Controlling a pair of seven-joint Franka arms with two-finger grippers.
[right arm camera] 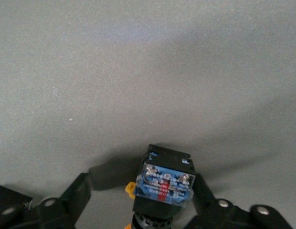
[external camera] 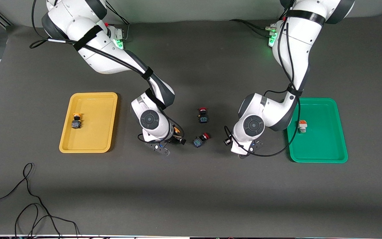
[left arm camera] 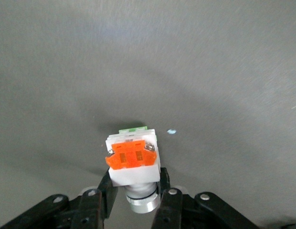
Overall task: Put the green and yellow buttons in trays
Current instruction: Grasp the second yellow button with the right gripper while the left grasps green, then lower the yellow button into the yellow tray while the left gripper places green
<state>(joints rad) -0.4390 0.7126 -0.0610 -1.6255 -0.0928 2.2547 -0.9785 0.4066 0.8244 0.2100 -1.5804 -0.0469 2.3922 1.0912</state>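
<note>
The robot's left gripper will release the silver-headed button, now just above the bare mat, in the middle of the green tray (external camera: 320, 135), next to the white-and-orange button there.
My left gripper (left arm camera: 135, 180) is shut on a white-and-orange button (left arm camera: 133, 160) with a silver head, just above the bare mat between the red buttons and the green tray (external camera: 323, 154). The wrist (external camera: 244, 149) hides this button in the front view. My right gripper (right arm camera: 140, 187) is open around a yellow-capped black-blue button (right arm camera: 164, 186). One finger touches it and the other stands apart. This gripper (external camera: 174, 137) is on the mat beside the yellow tray (external camera: 88, 146). A yellow-capped button (external camera: 76, 121) lies in the yellow tray. A white-and-orange button (external camera: 302, 126) lies in the green tray.
Two red-capped switches (external camera: 203, 115) (external camera: 200, 140) lie on the mat between the two grippers. Loose black cables (external camera: 28, 199) lie near the front edge toward the right arm's end.
</note>
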